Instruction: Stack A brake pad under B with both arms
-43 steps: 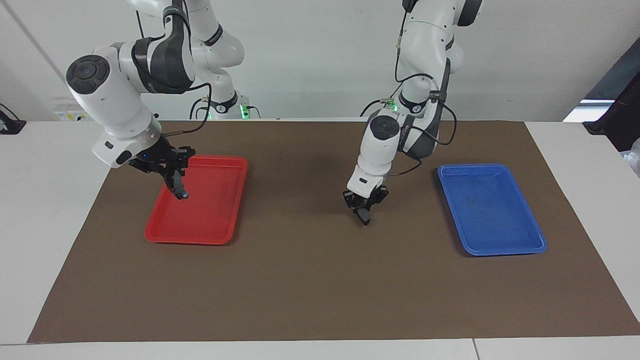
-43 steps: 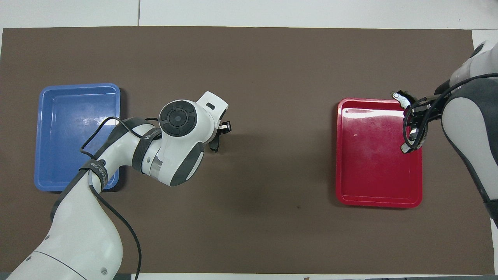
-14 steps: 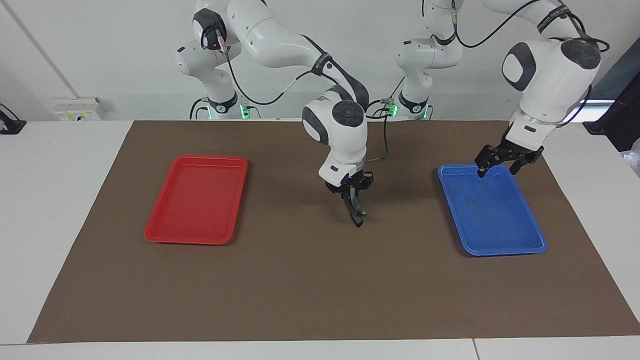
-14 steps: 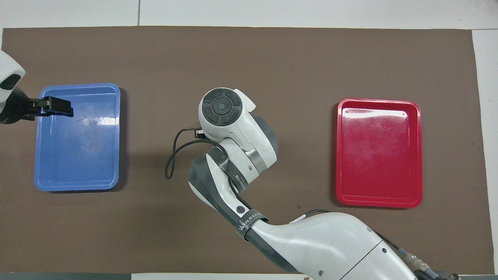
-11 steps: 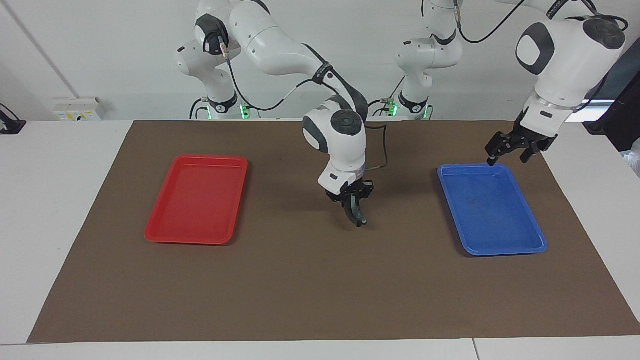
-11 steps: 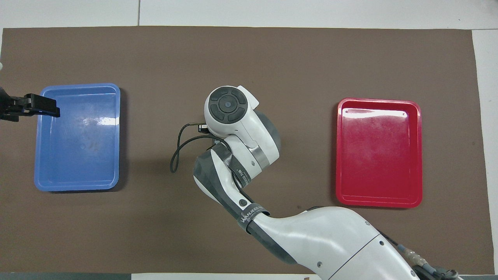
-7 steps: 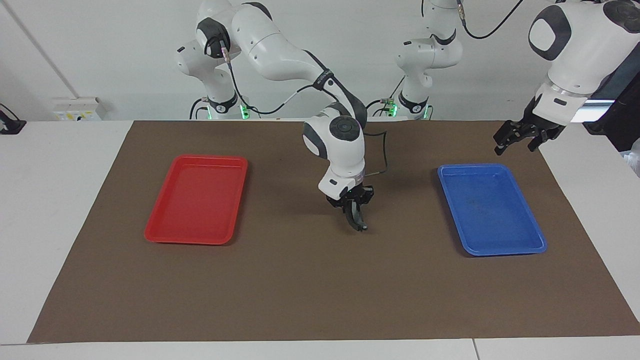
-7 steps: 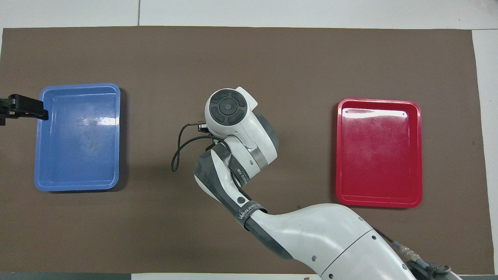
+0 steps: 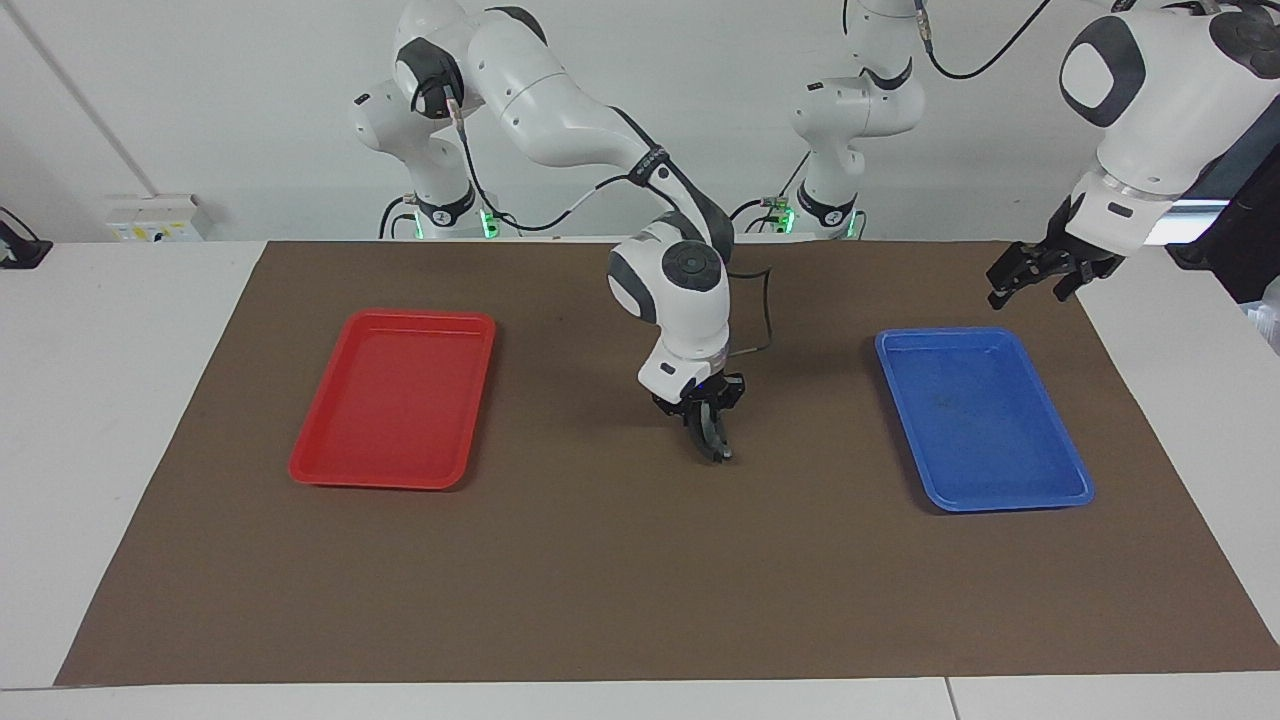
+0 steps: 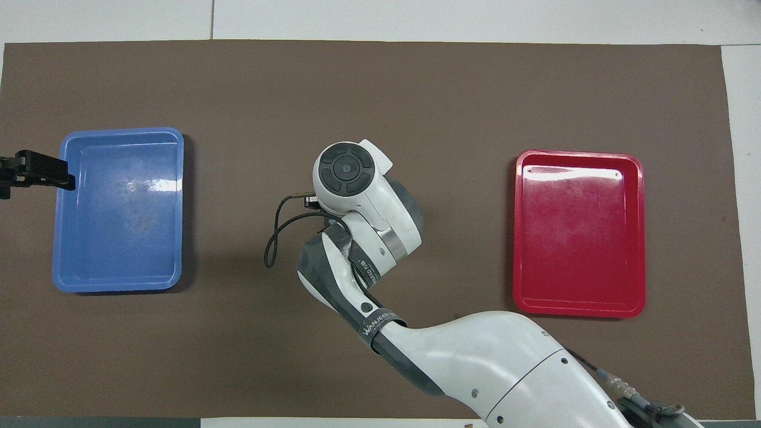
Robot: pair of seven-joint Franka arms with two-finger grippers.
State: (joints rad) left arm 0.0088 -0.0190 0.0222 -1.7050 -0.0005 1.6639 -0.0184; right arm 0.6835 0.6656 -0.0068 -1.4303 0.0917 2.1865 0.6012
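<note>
Next, I will let go of the dark, curved object with my right gripper on the brown mat, about midway (image 10: 329, 221) between the blue and red trays.
My right gripper (image 9: 709, 428) hangs low over the middle of the brown mat, shut on B (image 9: 718, 448), a thin, curved, dark brake pad. The pad hangs end-down, its lower tip at the mat. I cannot make out the A brake pad: the gripper and B cover that spot in the facing view. In the overhead view the right arm's wrist (image 10: 346, 169) hides the gripper and both pads. My left gripper (image 9: 1032, 276) is open and holds nothing. It is raised over the mat's edge beside the blue tray, and its fingers (image 10: 46, 169) show at that tray's outer rim.
A red tray (image 9: 380, 484) (image 10: 579, 153) lies toward the right arm's end of the mat. A blue tray (image 9: 1010, 503) (image 10: 119, 131) lies toward the left arm's end. Nothing lies in either tray. The right arm's cable (image 10: 274, 229) loops beside its wrist.
Three seconds ago the left gripper was at mid-mat and the right over the red tray. Over the last second the left gripper rose off the blue tray; the right sank slightly with B.
</note>
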